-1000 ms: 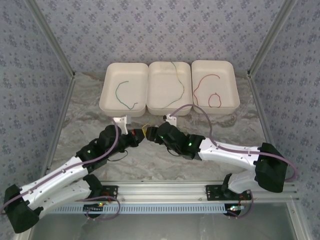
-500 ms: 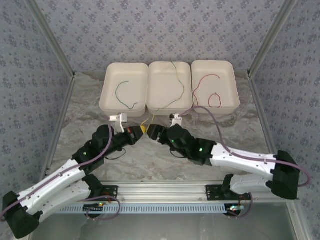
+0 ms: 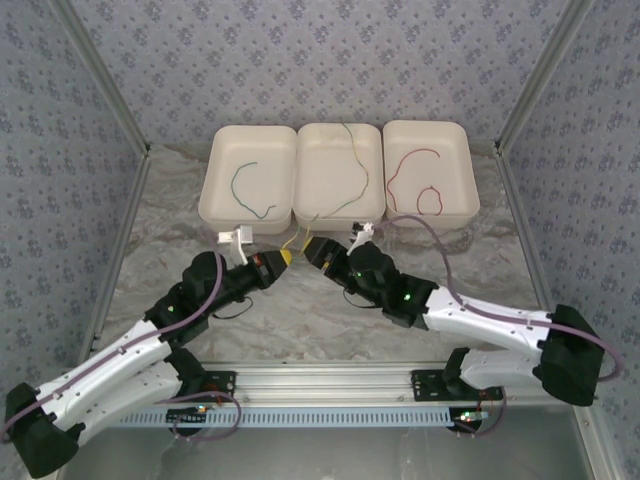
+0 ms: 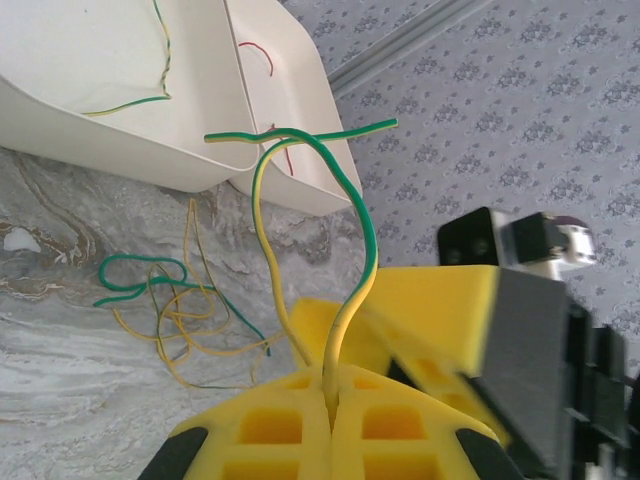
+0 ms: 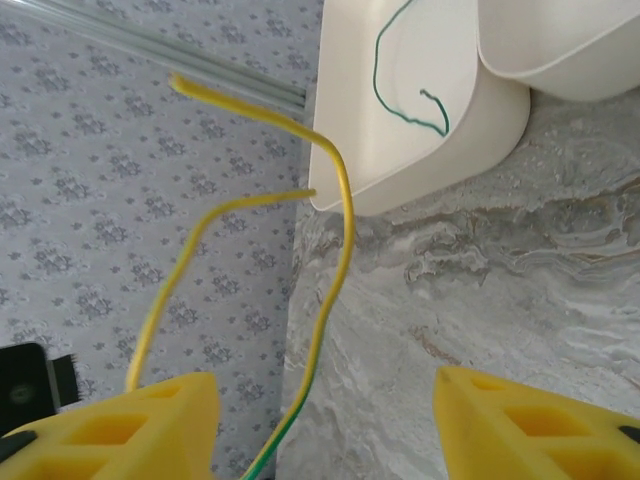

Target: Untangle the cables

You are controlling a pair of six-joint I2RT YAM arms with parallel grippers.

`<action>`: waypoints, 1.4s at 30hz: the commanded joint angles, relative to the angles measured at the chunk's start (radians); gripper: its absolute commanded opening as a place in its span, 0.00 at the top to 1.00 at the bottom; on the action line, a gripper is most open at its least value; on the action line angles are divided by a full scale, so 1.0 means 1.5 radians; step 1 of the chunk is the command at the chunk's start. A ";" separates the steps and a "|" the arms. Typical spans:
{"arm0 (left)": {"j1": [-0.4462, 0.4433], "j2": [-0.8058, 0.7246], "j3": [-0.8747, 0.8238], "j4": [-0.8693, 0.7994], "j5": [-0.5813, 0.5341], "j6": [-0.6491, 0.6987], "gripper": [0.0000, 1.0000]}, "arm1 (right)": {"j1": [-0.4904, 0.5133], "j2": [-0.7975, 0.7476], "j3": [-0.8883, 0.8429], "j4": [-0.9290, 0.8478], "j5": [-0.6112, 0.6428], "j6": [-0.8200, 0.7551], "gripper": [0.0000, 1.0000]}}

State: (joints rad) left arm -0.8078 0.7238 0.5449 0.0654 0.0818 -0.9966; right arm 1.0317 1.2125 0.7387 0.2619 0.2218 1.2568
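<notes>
The left gripper holds both parts of the yellow-green cable, so the right gripper will take one part of the cable (image 5: 319, 335) while the left gripper opens and regrips only the other.
My left gripper (image 3: 284, 260) (image 4: 330, 388) is shut on two strands that rise from its pads, both of yellow-green cable (image 4: 365, 250). The right gripper (image 3: 316, 248) (image 5: 325, 430) faces it at close range and stands open. The yellow-green cable (image 5: 340, 270) runs up through the gap between the right fingers, touching neither. The other yellow-green strand (image 5: 170, 290) curves just above the right gripper's left finger (image 5: 150, 430). A loose tangle of yellow and green cables (image 4: 170, 310) lies on the marble table.
Three white trays stand in a row at the back: the left tray (image 3: 210, 190) holds a green cable (image 3: 243, 188), the middle tray (image 3: 300, 180) a yellow-green cable (image 3: 357, 170), the right tray (image 3: 470, 170) red cables (image 3: 410, 165). Patterned walls close in both sides.
The right arm has raised its gripper and shifted it slightly toward the trays. The left gripper has moved a little toward the trays, still holding its cables.
</notes>
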 commanded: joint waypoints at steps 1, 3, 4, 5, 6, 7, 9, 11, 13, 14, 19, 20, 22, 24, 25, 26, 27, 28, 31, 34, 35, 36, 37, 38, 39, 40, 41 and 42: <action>-0.007 0.007 0.007 0.042 -0.002 -0.004 1.00 | 0.001 0.030 0.009 0.070 -0.024 0.048 0.42; -0.015 0.015 0.006 0.052 -0.003 -0.004 1.00 | 0.002 0.049 0.017 0.084 -0.031 0.059 0.44; -0.019 0.019 0.004 0.058 -0.006 -0.004 1.00 | 0.003 0.058 0.020 0.089 -0.033 0.065 0.45; -0.025 0.024 0.002 0.065 -0.009 -0.004 1.00 | 0.004 0.067 0.022 0.096 -0.034 0.072 0.48; -0.029 0.027 0.000 0.071 -0.011 -0.004 1.00 | 0.005 0.073 0.022 0.104 -0.033 0.079 0.52; -0.033 0.032 -0.002 0.079 -0.014 -0.005 1.00 | 0.006 0.080 0.021 0.117 -0.031 0.087 0.57; -0.040 0.039 -0.009 0.097 -0.017 -0.007 1.00 | 0.008 0.087 0.016 0.136 -0.022 0.100 0.73; -0.045 0.043 -0.017 0.115 -0.021 -0.011 1.00 | 0.008 0.086 0.013 0.145 -0.008 0.104 0.96; -0.051 0.037 -0.024 0.123 -0.032 -0.014 1.00 | 0.007 0.077 0.018 0.120 0.008 0.095 1.00; -0.054 0.031 -0.027 0.127 -0.040 -0.016 1.00 | 0.007 0.071 0.026 0.096 0.012 0.080 1.00; -0.051 -0.007 -0.016 0.063 -0.064 0.001 0.55 | -0.003 0.063 0.100 -0.074 -0.020 -0.043 1.00; -0.045 -0.016 -0.001 0.026 -0.063 0.017 0.46 | -0.005 0.066 0.132 -0.140 -0.027 -0.081 1.00; -0.023 -0.020 0.036 -0.053 -0.037 0.052 0.39 | -0.003 0.065 0.176 -0.233 -0.026 -0.156 1.00; 0.005 -0.014 0.081 -0.142 -0.008 0.088 0.37 | -0.004 0.061 0.206 -0.315 -0.013 -0.223 1.00; 0.017 -0.009 0.101 -0.182 0.009 0.104 0.37 | -0.003 0.056 0.220 -0.362 0.007 -0.253 1.00; 0.028 -0.002 0.122 -0.217 0.024 0.118 0.37 | -0.002 0.048 0.222 -0.387 0.021 -0.284 1.00; 0.033 0.006 0.136 -0.243 0.031 0.127 0.37 | -0.005 0.040 0.222 -0.402 0.028 -0.308 1.00; 0.037 0.015 0.148 -0.260 0.039 0.136 0.36 | -0.008 0.036 0.222 -0.416 0.024 -0.336 1.00; 0.042 0.039 0.166 -0.259 0.057 0.143 0.31 | -0.017 0.032 0.231 -0.455 0.021 -0.388 1.00; 0.042 0.066 0.172 -0.229 0.075 0.131 0.30 | -0.019 0.030 0.235 -0.471 0.022 -0.412 1.00; 0.042 0.076 0.169 -0.216 0.080 0.123 0.30 | -0.017 0.028 0.236 -0.473 0.023 -0.413 1.00; 0.042 0.086 0.169 -0.207 0.082 0.116 0.30 | -0.016 0.027 0.235 -0.472 0.024 -0.413 1.00; 0.042 0.097 0.168 -0.200 0.083 0.108 0.30 | -0.015 0.027 0.235 -0.471 0.024 -0.413 1.00; 0.042 0.107 0.166 -0.188 0.083 0.100 0.30 | -0.013 0.027 0.235 -0.471 0.026 -0.413 1.00; 0.042 0.115 0.160 -0.175 0.086 0.092 0.30 | -0.010 0.027 0.233 -0.469 0.027 -0.412 1.00; 0.041 0.121 0.154 -0.156 0.088 0.080 0.30 | -0.008 0.028 0.231 -0.465 0.029 -0.412 1.00; 0.042 0.127 0.145 -0.140 0.088 0.067 0.30 | -0.005 0.029 0.229 -0.463 0.030 -0.413 1.00; 0.041 0.131 0.138 -0.122 0.089 0.055 0.30 | 0.000 0.031 0.228 -0.461 0.032 -0.413 1.00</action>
State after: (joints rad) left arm -0.7525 0.9134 0.7715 -0.2108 0.1886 -0.8639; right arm 1.0161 1.2694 1.0576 -0.4053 0.2420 0.6708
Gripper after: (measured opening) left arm 0.697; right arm 0.060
